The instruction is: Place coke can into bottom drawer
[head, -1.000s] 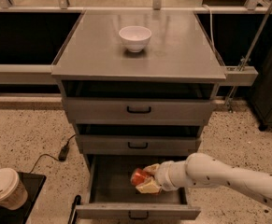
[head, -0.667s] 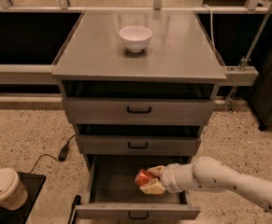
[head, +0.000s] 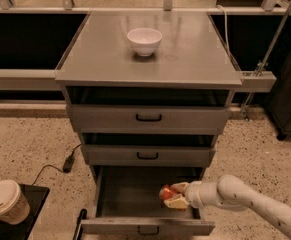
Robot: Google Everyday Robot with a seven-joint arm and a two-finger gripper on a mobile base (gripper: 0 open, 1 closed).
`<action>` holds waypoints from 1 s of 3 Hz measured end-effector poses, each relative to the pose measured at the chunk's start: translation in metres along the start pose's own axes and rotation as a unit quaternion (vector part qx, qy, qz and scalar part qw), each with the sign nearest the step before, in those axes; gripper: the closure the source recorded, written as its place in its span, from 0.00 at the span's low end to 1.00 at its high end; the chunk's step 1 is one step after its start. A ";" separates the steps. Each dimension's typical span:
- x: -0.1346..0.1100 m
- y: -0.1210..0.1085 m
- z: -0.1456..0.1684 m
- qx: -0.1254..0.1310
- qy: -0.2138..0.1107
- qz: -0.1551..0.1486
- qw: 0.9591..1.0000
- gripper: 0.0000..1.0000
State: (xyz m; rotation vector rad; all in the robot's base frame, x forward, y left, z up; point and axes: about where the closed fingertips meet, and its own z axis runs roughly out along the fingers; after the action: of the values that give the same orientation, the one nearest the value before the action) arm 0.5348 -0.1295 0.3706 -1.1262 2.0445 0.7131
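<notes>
Next, my gripper lets go of the coke can near the middle of the bottom drawer's dark bottom (head: pixel 165 196), a little toward the side where my arm is.
The bottom drawer (head: pixel 130 196) of the grey cabinet is pulled open, its dark inside showing and its front with a black handle at the lower edge. My gripper (head: pixel 172 194) reaches in from the right, over the drawer's right part. Its pale fingers (head: pixel 179 187) are shut on the red-orange coke can (head: pixel 166 192). Whether the can rests on the drawer floor cannot be told.
A white bowl (head: pixel 144 40) stands on the cabinet top (head: pixel 195 59). The two upper drawers (head: pixel 148 118) are shut. A paper cup with a lid (head: pixel 4 202) sits on a black tray at the lower left. A cable with a plug (head: pixel 68 163) lies on the speckled floor.
My gripper has moved a little right and lower toward the bottom drawer with the coke can still held.
</notes>
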 end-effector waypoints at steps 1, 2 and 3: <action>0.037 -0.032 0.051 0.014 0.070 0.021 0.997 1.00; 0.049 -0.052 0.106 0.027 0.118 0.030 0.992 1.00; 0.049 -0.052 0.106 0.027 0.118 0.030 0.992 1.00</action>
State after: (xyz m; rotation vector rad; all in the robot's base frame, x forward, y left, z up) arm 0.5931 -0.1008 0.2605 -1.1689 2.2900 0.5727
